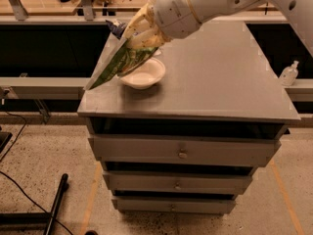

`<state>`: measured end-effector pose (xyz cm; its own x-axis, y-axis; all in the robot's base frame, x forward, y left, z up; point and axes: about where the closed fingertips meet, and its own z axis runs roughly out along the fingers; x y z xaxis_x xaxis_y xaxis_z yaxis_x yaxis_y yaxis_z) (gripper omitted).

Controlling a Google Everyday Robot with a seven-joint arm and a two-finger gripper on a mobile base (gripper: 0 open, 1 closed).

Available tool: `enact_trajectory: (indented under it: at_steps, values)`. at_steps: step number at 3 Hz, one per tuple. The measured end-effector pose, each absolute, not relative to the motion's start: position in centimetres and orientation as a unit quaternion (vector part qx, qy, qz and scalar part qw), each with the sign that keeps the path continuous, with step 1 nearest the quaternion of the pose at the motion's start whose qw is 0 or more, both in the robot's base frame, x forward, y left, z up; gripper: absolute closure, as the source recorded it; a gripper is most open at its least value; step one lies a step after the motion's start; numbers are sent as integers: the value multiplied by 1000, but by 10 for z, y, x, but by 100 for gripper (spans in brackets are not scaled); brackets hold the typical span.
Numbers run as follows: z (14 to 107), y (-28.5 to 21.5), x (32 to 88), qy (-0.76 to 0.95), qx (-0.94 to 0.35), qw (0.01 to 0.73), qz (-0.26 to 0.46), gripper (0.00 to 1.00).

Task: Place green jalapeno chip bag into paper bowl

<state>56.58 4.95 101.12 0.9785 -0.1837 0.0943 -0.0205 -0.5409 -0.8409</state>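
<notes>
The robot's gripper should release the green jalapeno chip bag, now hanging tilted above the bowl's rim, in the off-white paper bowl (138, 65), leaning over the rim opposite the sanitizer bottle.
The green jalapeno chip bag (119, 63) hangs tilted from my gripper (141, 33), its lower corner pointing down-left past the cabinet's left edge. My gripper is shut on the bag's upper end, just above and left of the paper bowl (144, 74). The off-white paper bowl stands on the grey cabinet top (215, 77) near its front left. The bag overlaps the bowl's left rim in this view and does not rest inside it.
A dark blue and white snack bag (116, 28) peeks out behind the gripper at the back left. A sanitizer bottle (289, 74) stands on the ledge to the right. The cabinet has several drawers (182, 151) below. A black pole (56, 203) lies on the floor.
</notes>
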Motion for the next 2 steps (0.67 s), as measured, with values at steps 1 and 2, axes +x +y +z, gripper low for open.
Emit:
enact_trajectory:
  at_steps: [1, 2]
  values:
    - [1008, 48, 577, 71, -871, 480, -79, 100]
    - [1011, 42, 593, 87, -864, 490, -77, 100]
